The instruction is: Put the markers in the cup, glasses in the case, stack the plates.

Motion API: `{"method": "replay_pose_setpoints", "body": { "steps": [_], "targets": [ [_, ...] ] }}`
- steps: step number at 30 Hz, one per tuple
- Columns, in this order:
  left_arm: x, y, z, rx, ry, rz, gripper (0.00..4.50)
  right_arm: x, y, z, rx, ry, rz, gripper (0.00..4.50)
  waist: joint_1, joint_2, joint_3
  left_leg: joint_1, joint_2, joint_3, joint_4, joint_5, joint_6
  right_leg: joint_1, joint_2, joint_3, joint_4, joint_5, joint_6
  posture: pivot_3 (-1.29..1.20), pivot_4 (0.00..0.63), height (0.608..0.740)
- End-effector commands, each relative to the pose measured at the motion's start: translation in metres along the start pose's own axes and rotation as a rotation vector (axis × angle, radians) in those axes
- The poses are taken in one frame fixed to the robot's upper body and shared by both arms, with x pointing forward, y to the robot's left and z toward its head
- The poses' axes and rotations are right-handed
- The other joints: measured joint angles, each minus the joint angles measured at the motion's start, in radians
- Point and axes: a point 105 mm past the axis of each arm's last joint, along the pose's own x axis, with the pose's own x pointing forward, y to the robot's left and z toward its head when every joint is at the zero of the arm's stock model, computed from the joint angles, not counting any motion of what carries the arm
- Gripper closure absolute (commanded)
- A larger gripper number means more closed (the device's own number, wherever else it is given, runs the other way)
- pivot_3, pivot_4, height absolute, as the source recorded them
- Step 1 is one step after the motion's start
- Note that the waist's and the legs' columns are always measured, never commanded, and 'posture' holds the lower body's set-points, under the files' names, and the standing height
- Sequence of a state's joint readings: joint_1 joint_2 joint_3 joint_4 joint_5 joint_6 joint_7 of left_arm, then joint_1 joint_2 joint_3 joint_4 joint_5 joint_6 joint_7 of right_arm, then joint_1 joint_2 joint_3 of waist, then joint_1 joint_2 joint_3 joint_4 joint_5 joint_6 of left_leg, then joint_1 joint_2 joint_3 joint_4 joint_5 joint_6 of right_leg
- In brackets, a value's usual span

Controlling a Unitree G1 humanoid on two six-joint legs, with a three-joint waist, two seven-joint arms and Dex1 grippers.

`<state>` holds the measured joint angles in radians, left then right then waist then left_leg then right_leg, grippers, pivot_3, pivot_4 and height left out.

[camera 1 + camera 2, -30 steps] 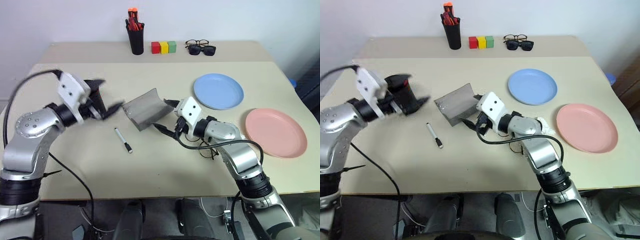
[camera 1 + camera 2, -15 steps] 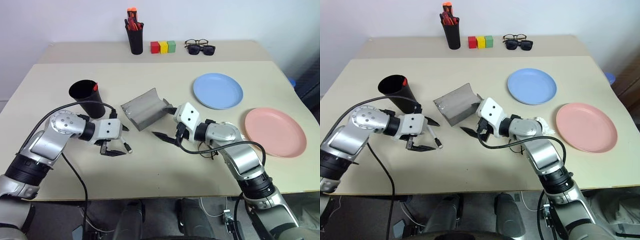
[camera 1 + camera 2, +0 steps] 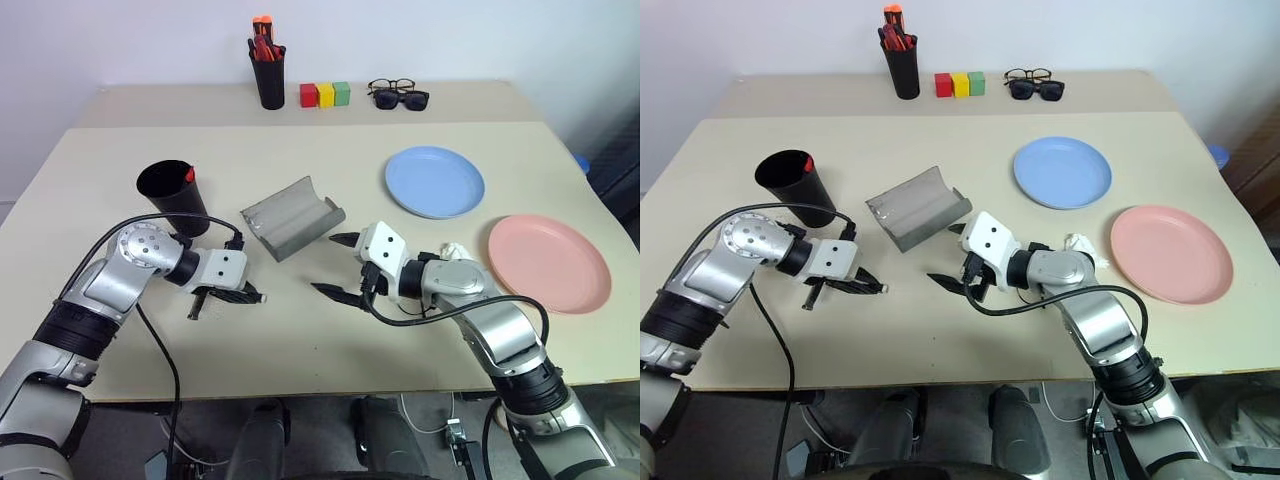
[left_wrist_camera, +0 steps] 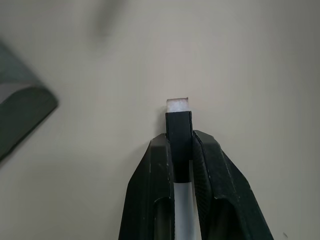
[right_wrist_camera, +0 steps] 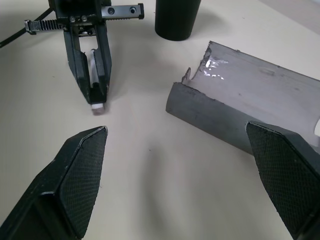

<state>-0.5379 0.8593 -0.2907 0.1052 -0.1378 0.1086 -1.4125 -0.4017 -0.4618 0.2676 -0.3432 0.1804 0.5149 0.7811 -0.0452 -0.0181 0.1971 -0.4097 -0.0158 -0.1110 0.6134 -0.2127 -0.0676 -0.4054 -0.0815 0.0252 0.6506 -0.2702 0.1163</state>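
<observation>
Next, I let go of the white marker with my left gripper inside the black cup (image 3: pixel 169 181), next to the red-capped marker.
My left gripper (image 3: pixel 238 293) lies low on the table, shut on the white marker (image 4: pixel 178 131), whose black cap pokes out past the fingertips (image 5: pixel 101 89). Behind it stands the black cup (image 3: pixel 172 196) with a red-capped marker (image 3: pixel 190 174) inside. The grey case (image 3: pixel 292 216) lies open in the middle. My right gripper (image 3: pixel 330 263) hovers open just in front of the case, holding nothing. The light blue plate (image 3: pixel 434 181) and the pink plate (image 3: pixel 548 262) lie side by side at the right, apart. The glasses are hidden.
At the back stand a slim black pen holder (image 3: pixel 268 78) with orange-capped pens, three coloured blocks (image 3: pixel 320 95), and two other pairs of spectacles (image 3: pixel 400 96). A white crumpled thing (image 3: pixel 452 250) lies by my right forearm.
My left arm swung down from beside the cup to the white marker and its fingers closed on it. My right gripper drew back slightly from the case, still open.
</observation>
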Motion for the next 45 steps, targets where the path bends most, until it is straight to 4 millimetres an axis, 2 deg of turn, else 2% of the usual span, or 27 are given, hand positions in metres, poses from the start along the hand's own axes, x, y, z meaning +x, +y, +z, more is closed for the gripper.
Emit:
{"method": "replay_pose_setpoints", "body": {
  "steps": [1,4,6,8,11,14,16,23,28,35,36,39,41,43,45],
  "targets": [
    [-0.029,0.011,0.062,-0.050,-0.309,0.099,4.43,-0.001,-0.003,0.015,-0.042,-0.049,-0.002,0.00,0.001,0.000,0.000,0.000,0.000,-0.001,0.000,0.000,0.000,0.000,0.000,0.000,0.000,0.000,0.000,0.00,0.150,0.740],
    [-0.064,0.043,0.101,-0.100,-0.595,0.358,4.43,0.002,-0.006,0.017,-0.048,-0.059,-0.013,0.00,0.005,-0.001,0.000,0.000,0.000,-0.001,0.001,0.000,0.000,0.001,0.000,-0.001,0.000,0.000,0.000,0.00,0.150,0.740],
    [-0.104,0.076,0.112,-0.108,-0.763,0.682,4.43,0.005,-0.011,0.021,-0.051,-0.080,-0.038,0.00,0.004,-0.001,0.000,0.000,0.000,-0.001,0.002,0.000,0.000,0.001,0.000,-0.001,0.000,0.000,0.000,0.00,0.150,0.740],
    [-0.138,0.099,0.109,-0.156,-0.838,0.969,4.43,0.008,-0.014,0.025,-0.043,-0.100,-0.059,0.00,0.000,-0.001,0.000,0.000,0.000,-0.002,0.002,0.000,0.000,0.001,0.000,-0.001,0.000,0.000,0.001,0.00,0.150,0.740],
    [-0.171,0.108,0.095,-0.180,-0.836,1.276,4.43,0.010,-0.016,0.031,-0.041,-0.125,-0.070,0.00,-0.003,-0.001,-0.001,0.002,0.000,-0.001,0.001,0.000,0.000,0.001,0.000,-0.001,0.002,0.000,0.000,0.00,0.150,0.740],
    [-0.183,0.106,0.076,-0.163,-0.752,1.457,4.43,0.014,-0.017,0.036,-0.039,-0.148,-0.077,0.00,0.001,-0.001,-0.001,0.002,0.000,-0.001,0.001,0.000,0.000,0.000,0.000,0.000,0.002,0.000,0.000,0.00,0.150,0.740],
    [-0.187,0.102,0.055,-0.205,-0.714,1.562,4.43,0.019,-0.015,0.041,-0.038,-0.165,-0.075,0.00,0.004,-0.001,-0.001,0.001,-0.001,-0.001,0.001,0.000,-0.001,0.000,0.000,0.000,0.001,0.000,0.000,0.00,0.150,0.740],
    [-0.170,0.094,0.012,-0.263,-0.619,1.651,4.43,0.023,-0.008,0.045,-0.038,-0.188,-0.048,0.00,0.010,-0.002,-0.001,0.001,-0.001,-0.001,0.002,0.000,-0.001,0.001,-0.001,0.000,0.001,0.001,0.000,0.00,0.150,0.740],
    [-0.161,0.096,-0.001,-0.301,-0.630,1.638,4.43,0.023,-0.008,0.045,-0.041,-0.185,-0.051,0.00,0.008,-0.002,-0.001,0.001,-0.001,-0.001,0.001,0.000,-0.001,0.001,-0.001,0.000,0.001,0.001,0.000,0.00,0.150,0.740],
    [-0.154,0.100,0.003,-0.313,-0.682,1.602,1.14,0.021,-0.008,0.044,-0.042,-0.181,-0.059,0.00,0.005,-0.002,-0.001,0.001,-0.001,-0.001,0.001,0.000,-0.001,0.001,0.000,0.000,0.001,0.001,0.000,0.00,0.150,0.740],
    [-0.154,0.100,0.006,-0.318,-0.709,1.596,1.14,0.021,-0.008,0.044,-0.042,-0.180,-0.060,0.00,0.005,-0.002,-0.001,0.001,-0.001,-0.001,0.001,0.000,-0.001,0.001,0.000,0.000,0.001,0.001,0.000,0.00,0.150,0.740],
    [-0.153,0.100,0.035,-0.283,-0.828,1.493,1.14,0.018,-0.010,0.043,-0.045,-0.176,-0.067,0.00,0.005,-0.002,-0.001,0.001,-0.001,-0.001,0.002,0.000,-0.001,0.001,-0.001,0.000,0.001,0.001,0.000,0.00,0.150,0.740],
    [-0.135,0.095,0.063,-0.254,-0.872,1.283,1.14,0.014,-0.014,0.041,-0.050,-0.164,-0.079,0.00,0.005,-0.002,-0.001,0.001,-0.001,-0.001,0.002,0.000,-0.001,0.001,-0.001,0.000,0.001,0.001,0.000,0.00,0.150,0.740],
    [-0.108,0.087,0.083,-0.265,-0.829,1.050,0.60,0.008,-0.019,0.038,-0.060,-0.145,-0.093,0.00,0.006,-0.002,-0.001,0.001,-0.001,-0.001,0.001,0.000,-0.001,0.001,-0.001,0.000,0.001,0.001,0.000,0.00,0.150,0.740],
    [-0.080,0.079,0.088,-0.279,-0.694,0.885,0.02,0.002,-0.024,0.034,-0.069,-0.125,-0.103,0.00,0.003,-0.002,-0.001,0.001,-0.001,-0.001,0.001,0.000,-0.001,0.001,-0.001,0.000,0.001,0.001,0.000,0.00,0.150,0.740]
  ]
}}
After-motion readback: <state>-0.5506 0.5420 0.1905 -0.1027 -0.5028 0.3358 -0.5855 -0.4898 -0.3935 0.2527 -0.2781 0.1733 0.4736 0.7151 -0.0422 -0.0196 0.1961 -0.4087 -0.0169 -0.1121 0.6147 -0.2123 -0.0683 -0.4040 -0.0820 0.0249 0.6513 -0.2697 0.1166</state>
